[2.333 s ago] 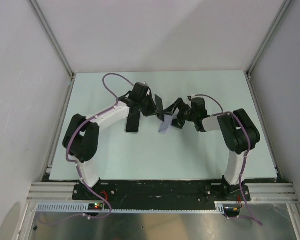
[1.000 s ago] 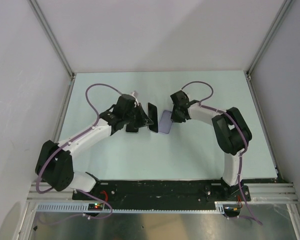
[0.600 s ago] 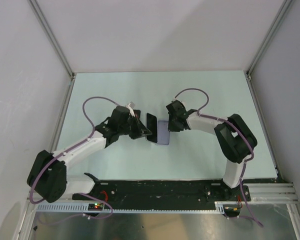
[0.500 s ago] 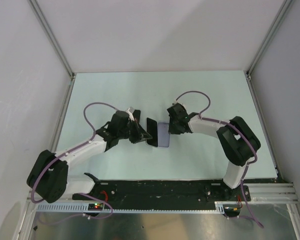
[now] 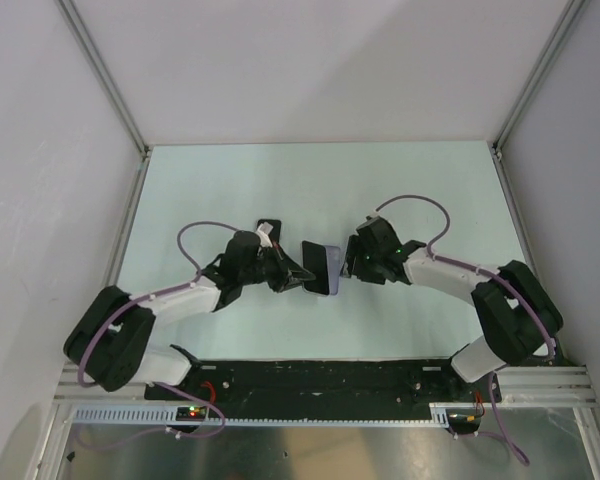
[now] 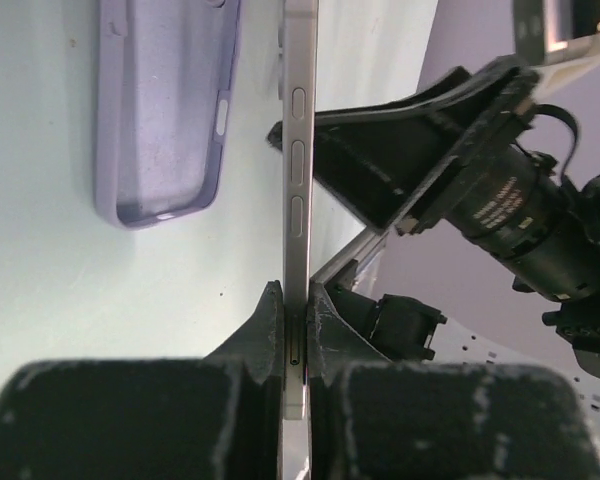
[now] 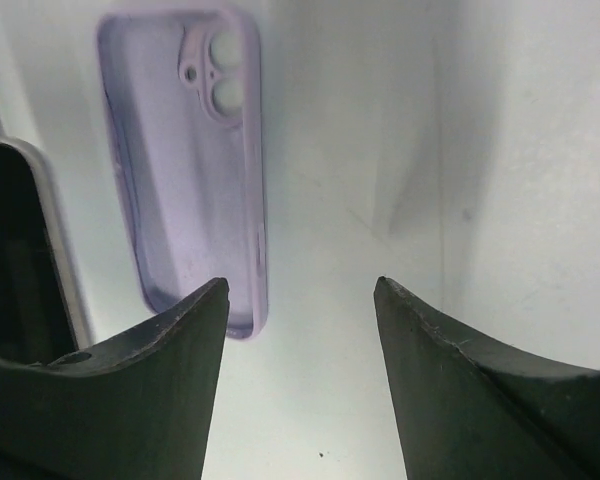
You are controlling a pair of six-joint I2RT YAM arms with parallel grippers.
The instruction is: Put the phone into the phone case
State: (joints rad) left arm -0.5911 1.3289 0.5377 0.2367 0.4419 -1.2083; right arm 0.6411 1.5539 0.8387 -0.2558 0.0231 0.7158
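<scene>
I should release the phone, now held at a slant with its screen up above the table, from my left gripper over the near half of the open lilac phone case (image 5: 326,283) (image 6: 170,130).
The phone (image 5: 314,268) is dark with a silver edge. My left gripper (image 5: 288,272) is shut on its lower end and holds it at a slant, screen up, above the table. In the left wrist view the phone (image 6: 298,150) shows edge-on between the gripper's (image 6: 296,300) fingers. The lilac phone case (image 5: 333,262) lies open side up on the table just right of the phone; it also shows in the left wrist view (image 6: 165,100) and the right wrist view (image 7: 185,160). My right gripper (image 5: 354,263) (image 7: 300,290) is open and empty, just right of the case.
The pale green table (image 5: 430,200) is bounded by white walls at the back and sides. The black base rail (image 5: 310,378) runs along the near edge. Purple cables (image 5: 205,232) loop above both arms.
Both arms have drawn closer to the near edge. The left gripper still holds the phone, now beside the case's left side. The right gripper has backed off to the right of the case.
</scene>
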